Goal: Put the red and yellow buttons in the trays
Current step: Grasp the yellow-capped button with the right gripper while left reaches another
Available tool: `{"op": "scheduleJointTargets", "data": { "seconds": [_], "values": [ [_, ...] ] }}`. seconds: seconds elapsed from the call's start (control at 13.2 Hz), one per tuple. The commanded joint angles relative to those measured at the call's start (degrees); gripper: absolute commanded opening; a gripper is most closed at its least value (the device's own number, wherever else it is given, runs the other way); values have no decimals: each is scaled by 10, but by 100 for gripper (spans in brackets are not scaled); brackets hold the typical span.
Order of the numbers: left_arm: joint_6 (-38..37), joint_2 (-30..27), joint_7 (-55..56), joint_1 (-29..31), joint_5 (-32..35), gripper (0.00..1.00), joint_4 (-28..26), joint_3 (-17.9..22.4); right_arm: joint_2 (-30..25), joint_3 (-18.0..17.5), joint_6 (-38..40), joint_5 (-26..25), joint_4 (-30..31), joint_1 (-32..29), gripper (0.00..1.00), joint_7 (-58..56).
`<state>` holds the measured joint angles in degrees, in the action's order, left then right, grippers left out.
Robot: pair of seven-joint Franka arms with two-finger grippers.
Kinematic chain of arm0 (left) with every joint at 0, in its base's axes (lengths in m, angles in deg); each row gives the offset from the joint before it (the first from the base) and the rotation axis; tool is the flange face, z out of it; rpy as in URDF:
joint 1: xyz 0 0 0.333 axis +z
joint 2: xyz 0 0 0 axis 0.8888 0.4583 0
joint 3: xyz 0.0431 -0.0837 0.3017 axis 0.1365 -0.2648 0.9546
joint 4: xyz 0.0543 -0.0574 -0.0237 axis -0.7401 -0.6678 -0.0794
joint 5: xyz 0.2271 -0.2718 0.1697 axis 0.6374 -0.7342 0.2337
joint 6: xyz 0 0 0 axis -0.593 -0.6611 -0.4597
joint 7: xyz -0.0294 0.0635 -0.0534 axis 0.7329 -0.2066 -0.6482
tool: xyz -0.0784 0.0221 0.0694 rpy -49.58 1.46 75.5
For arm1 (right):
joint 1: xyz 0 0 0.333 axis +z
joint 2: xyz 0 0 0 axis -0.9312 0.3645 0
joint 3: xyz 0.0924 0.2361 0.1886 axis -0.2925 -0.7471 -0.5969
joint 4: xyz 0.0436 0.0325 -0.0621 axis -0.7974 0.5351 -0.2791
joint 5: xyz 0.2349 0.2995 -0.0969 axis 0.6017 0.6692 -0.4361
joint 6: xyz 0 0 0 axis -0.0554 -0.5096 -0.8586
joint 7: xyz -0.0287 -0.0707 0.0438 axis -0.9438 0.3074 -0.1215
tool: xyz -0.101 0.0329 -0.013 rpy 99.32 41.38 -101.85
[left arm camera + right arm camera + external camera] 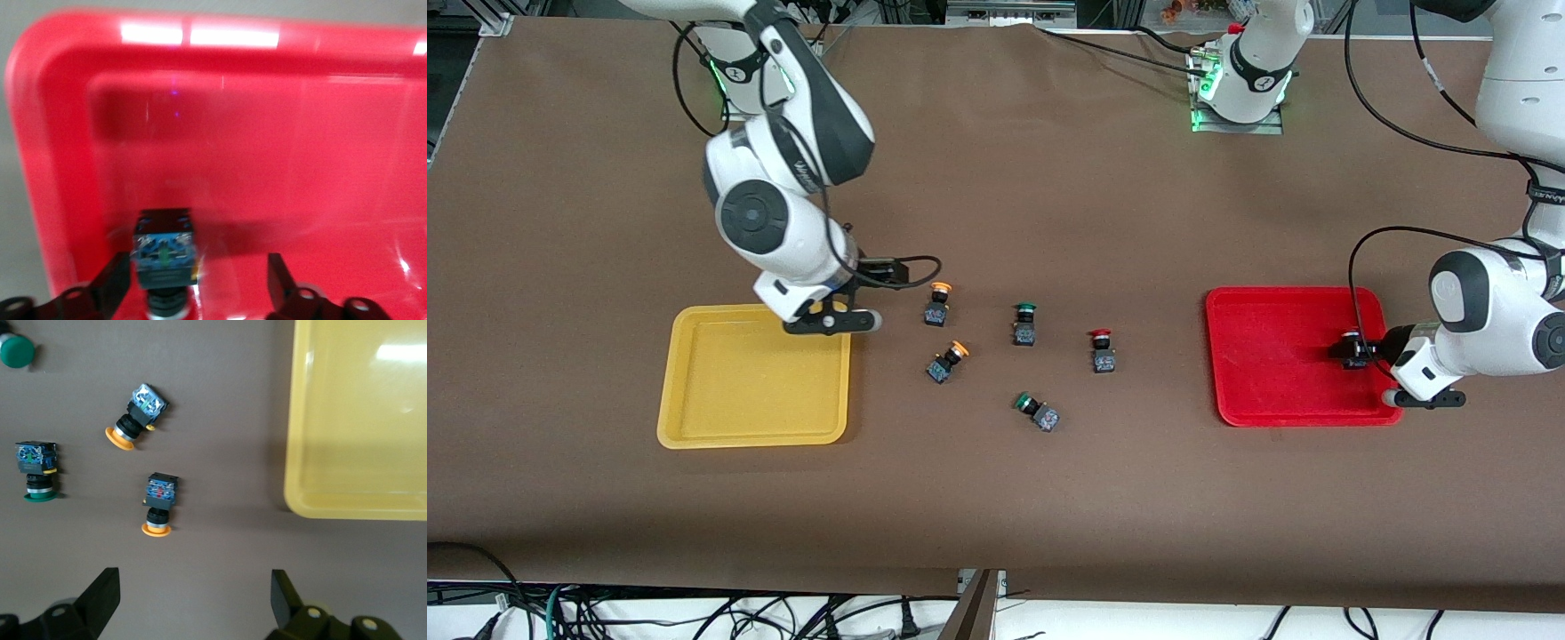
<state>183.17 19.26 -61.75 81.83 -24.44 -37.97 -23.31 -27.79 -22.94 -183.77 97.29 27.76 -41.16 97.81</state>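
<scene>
Next, I close my right gripper on the dark body (935, 316) (161, 492) of the nearer yellow button and leave the tilted yellow button for later.
The red tray (1272, 356) lies toward the left arm's end. My left gripper (1347, 349) is low over it and open. A dark-bodied button (165, 250) lies in the red tray (267, 133) between the jaws, close against one finger (115, 280); its cap is mostly hidden. Another red button (1102, 349) stands mid-table. Two yellow buttons (938, 302) (949, 360) lie beside the yellow tray (756, 382). My right gripper (887, 269) hangs open and empty over the table by the yellow tray's corner (360, 420), with both yellow buttons (159, 507) (137, 417) in its view.
Two green-capped buttons (1025, 323) (1037, 411) lie mid-table between the yellow buttons and the red button. Both also show in the right wrist view (37, 470). The yellow tray holds nothing. Cables run along the table's near edge.
</scene>
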Motion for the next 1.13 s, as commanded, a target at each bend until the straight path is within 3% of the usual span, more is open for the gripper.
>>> {"op": "scheduleJointTargets", "data": {
  "seconds": [0.0, 0.45, 0.91, 1.06],
  "values": [
    [-55, -21, 71, -68, -2, 100, 44, -7, 59, 4, -63, 6, -10, 43, 100, 65],
    [-13, -20, 200, -193, -38, 100, 54, -11, 137, 4, -149, 4, -5, 73, 100, 101],
    [52, 11, 325, -309, -39, 100, 53, -11, 165, 6, -190, 2, -4, 72, 99, 101],
    [67, 23, 365, -344, -32, 100, 53, -9, 172, 7, -201, -3, -4, 72, 94, 101]
  ]
}}
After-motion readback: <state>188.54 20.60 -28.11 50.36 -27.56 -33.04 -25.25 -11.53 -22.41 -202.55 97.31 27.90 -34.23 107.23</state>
